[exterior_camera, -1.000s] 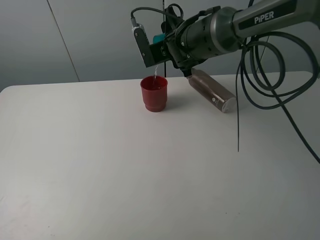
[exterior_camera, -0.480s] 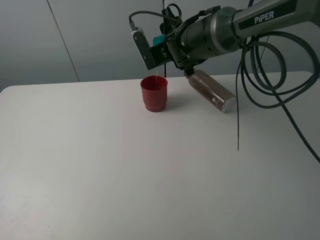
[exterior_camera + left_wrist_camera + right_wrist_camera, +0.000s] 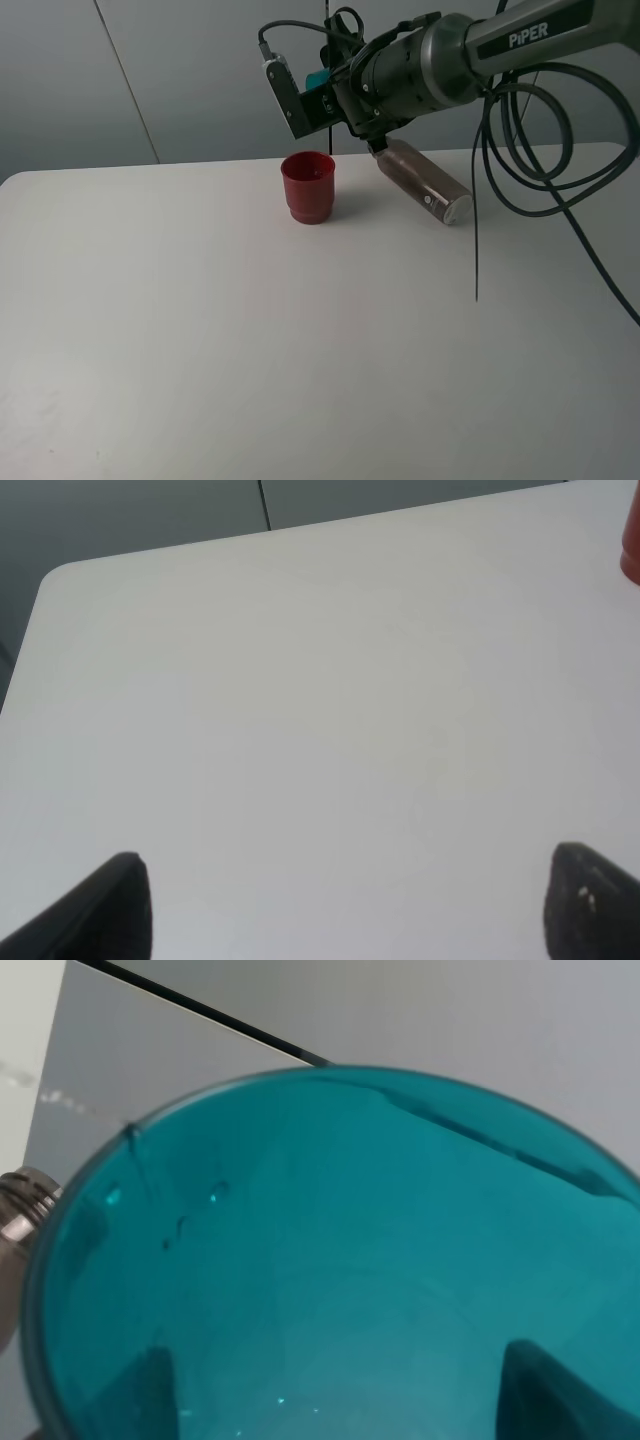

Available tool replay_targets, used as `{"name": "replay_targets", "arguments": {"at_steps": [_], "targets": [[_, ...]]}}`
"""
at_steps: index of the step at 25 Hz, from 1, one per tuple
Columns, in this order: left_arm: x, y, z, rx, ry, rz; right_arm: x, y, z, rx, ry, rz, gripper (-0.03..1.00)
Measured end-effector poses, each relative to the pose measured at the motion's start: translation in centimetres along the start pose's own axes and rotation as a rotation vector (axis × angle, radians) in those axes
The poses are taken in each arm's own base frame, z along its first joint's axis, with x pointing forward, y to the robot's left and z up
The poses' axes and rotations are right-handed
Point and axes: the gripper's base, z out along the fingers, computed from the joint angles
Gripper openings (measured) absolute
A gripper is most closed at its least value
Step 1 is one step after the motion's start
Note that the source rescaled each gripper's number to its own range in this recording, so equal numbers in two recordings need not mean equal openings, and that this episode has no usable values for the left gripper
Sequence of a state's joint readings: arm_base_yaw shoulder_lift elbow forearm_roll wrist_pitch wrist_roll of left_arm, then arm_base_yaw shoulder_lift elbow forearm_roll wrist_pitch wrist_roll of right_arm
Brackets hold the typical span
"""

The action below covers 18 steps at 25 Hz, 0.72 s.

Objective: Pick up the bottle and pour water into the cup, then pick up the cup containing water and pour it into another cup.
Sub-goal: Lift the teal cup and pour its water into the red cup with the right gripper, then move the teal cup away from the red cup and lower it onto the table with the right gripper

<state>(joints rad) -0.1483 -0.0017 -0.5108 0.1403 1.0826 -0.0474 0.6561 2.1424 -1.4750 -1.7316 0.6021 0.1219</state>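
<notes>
My right gripper releases the teal cup on the white table point(image 3: 341, 257) just before the red cup.
The red cup point(image 3: 308, 187) stands upright on the white table point(image 3: 250, 330) at the back; its edge shows in the left wrist view point(image 3: 632, 552). My right gripper point(image 3: 305, 95) is shut on the teal cup point(image 3: 318, 78), held tipped just above the red cup. In the right wrist view the teal cup point(image 3: 330, 1260) fills the frame, with my right gripper point(image 3: 340, 1400) showing through it. No stream falls from it. The grey-brown bottle point(image 3: 425, 181) lies slanted on the table right of the red cup, base toward the camera; its neck point(image 3: 15, 1210) shows. My left gripper point(image 3: 350, 910) is open and empty over bare table.
The right arm point(image 3: 450, 60) reaches in from the upper right, and its black cables point(image 3: 500, 170) hang in loops over the right side of the table. A grey wall point(image 3: 150, 70) stands behind the table's far edge.
A thin stream of water fell from the teal cup into the red cup one second ago; it has stopped. The right gripper has not risen. The bottle and red cup have not moved.
</notes>
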Motion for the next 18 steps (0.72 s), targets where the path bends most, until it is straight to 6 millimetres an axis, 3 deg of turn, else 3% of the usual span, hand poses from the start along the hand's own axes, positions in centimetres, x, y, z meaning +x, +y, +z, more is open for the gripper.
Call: {"name": "replay_targets", "arguments": {"at_steps": [8, 16, 18], "targets": [[0.0, 0.0, 0.0, 0.0, 0.0, 0.0, -0.3, 0.2, -0.3, -0.048, -0.017, 0.147, 0.14], [0.0, 0.0, 0.0, 0.0, 0.0, 0.002, -0.4, -0.4, -3.1, -0.327, -0.136, 0.773, 0.14], [0.0, 0.0, 0.0, 0.0, 0.0, 0.002, -0.3, 0.6, -3.5, -0.397, -0.163, 0.885, 0.14]]}}
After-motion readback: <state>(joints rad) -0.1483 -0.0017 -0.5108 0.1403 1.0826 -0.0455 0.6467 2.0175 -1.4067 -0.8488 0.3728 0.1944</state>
